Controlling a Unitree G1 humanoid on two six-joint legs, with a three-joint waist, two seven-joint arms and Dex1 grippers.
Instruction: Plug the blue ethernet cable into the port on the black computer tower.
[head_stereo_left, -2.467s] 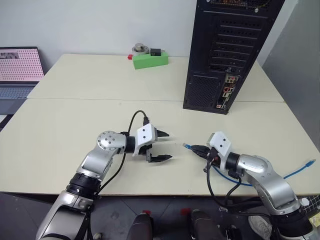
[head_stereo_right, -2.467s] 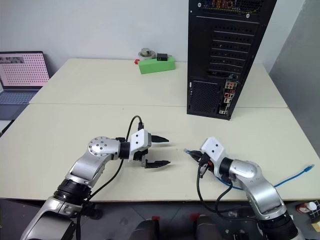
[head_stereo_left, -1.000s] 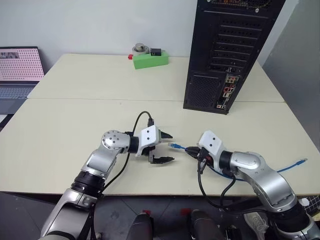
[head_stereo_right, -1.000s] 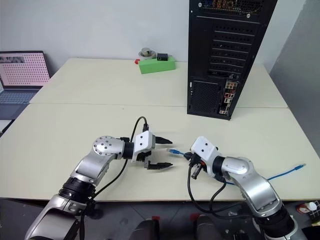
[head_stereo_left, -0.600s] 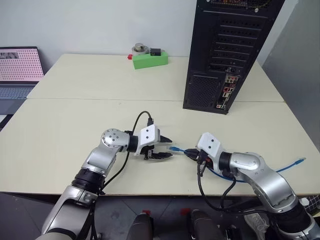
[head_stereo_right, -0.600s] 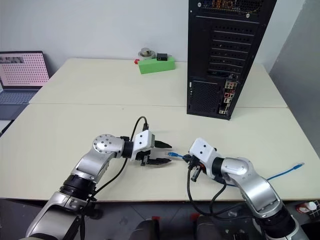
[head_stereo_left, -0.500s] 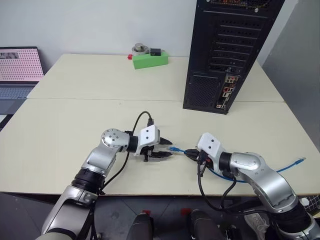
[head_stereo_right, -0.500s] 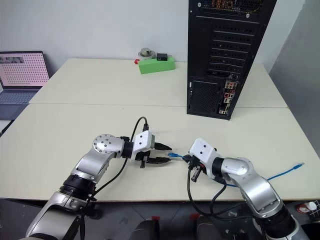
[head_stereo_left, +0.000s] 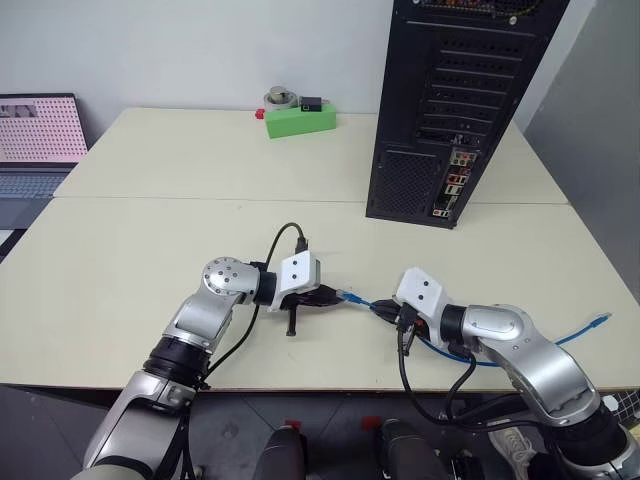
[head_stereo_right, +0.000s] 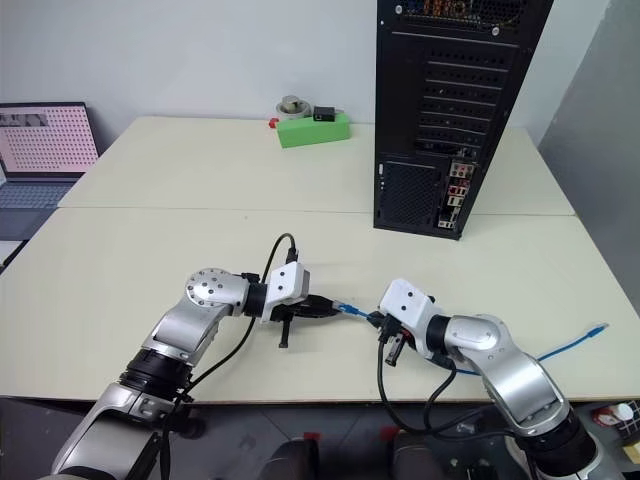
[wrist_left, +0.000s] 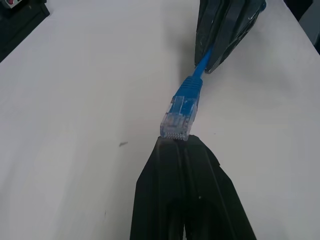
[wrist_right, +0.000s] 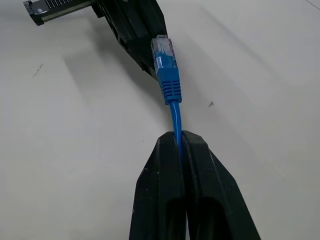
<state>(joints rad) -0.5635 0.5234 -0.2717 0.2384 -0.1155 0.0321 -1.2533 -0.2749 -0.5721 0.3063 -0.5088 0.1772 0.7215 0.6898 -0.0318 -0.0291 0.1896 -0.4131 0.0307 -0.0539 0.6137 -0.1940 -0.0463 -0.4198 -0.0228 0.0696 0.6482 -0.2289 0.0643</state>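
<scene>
I will open my left gripper and take the clear plug (head_stereo_left: 344, 296) while my right gripper regrips the boot, since my right gripper is pinching the cord behind the plug's boot.
The blue ethernet cable (head_stereo_left: 357, 299) runs from its clear plug (wrist_left: 180, 112), low over the table's front, back under my right arm to a loose end (head_stereo_left: 600, 320) at the right. My right gripper (head_stereo_left: 384, 309) is shut on the cord just behind the plug's blue boot (wrist_right: 171, 90). My left gripper (head_stereo_left: 326, 296) points at it from the left, shut, and the plug's clear end rests right at its fingertips (wrist_left: 170, 150). No part of the plug shows between those fingers. The black computer tower (head_stereo_left: 450, 100) stands at the back right, its ports (head_stereo_left: 452, 185) facing me.
A green box (head_stereo_left: 300, 120) with small parts on it sits at the table's far edge. A laptop (head_stereo_left: 35, 140) stands at the far left. The table's front edge (head_stereo_left: 320, 385) runs close below both arms.
My left gripper's fingers have gone from wide open to shut at the plug's end. Before that, my right gripper brought the plug leftward to it. Both arms have since held still.
</scene>
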